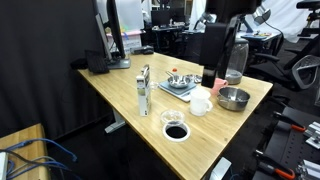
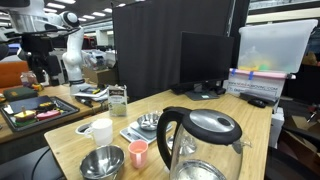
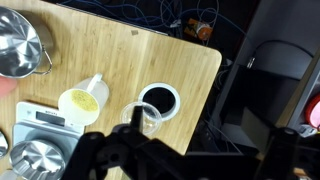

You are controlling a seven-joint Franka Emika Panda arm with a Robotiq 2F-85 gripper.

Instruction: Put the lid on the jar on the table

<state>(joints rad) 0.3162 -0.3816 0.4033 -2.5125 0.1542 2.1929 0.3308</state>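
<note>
I should next move my gripper to the knob (image 1: 172, 115) (image 3: 137, 117) in the middle of the small clear lid beside the white ring and close it there.
A box-shaped carton (image 1: 144, 89) stands upright near the long edge of the light-wood table (image 1: 120, 95); it also shows in another exterior view (image 2: 117, 100). The small clear lid (image 1: 171, 117) lies flat on the table next to a white ring with a dark centre (image 1: 176, 131). In the wrist view the lid (image 3: 150, 119) lies beside that ring (image 3: 159, 100). My gripper (image 1: 210, 74) hangs above the table, near the lid. In the wrist view it (image 3: 185, 152) is a dark shape at the bottom, its fingers apart and empty.
A white cup (image 1: 201, 103), a steel bowl (image 1: 233, 98), a kitchen scale with a small bowl (image 1: 180, 82) and a grey pitcher (image 1: 235, 62) crowd the table's end. A pink cup (image 2: 138, 152) stands by the pitcher (image 2: 200, 140). Monitors (image 1: 118, 40) stand at the far edge.
</note>
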